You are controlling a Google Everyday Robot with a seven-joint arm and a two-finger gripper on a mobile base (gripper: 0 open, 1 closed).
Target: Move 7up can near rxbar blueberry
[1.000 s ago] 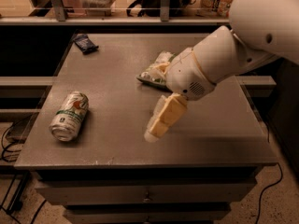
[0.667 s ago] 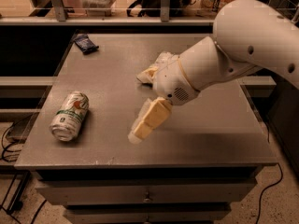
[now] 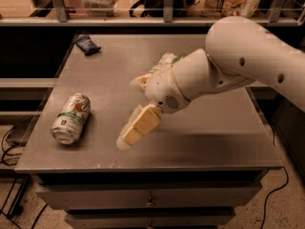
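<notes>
My gripper goes to the 7up can next and closes around the middle of the can's body (image 3: pixel 73 116), so that its near end is left sticking out.
The 7up can (image 3: pixel 71 118) lies on its side near the front left of the grey table (image 3: pixel 214 128), silver-white with a green band and a red spot. The rxbar blueberry (image 3: pixel 87 44), a small dark blue wrapper, lies at the far left corner of the table. My gripper (image 3: pixel 126 137) hangs low over the table's front middle, pointing down and left. It is to the right of the can, apart from it, and holds nothing that I can see.
A green-white snack bag (image 3: pixel 159 68) lies mid-table, partly hidden behind my arm (image 3: pixel 238 61). A shelf with railings and packaged goods runs along the back. Drawers sit under the table front. Cables lie on the floor at left and right.
My gripper and arm have moved left and slightly toward the front, closer to the can. The can, the bar and the bag have not moved.
</notes>
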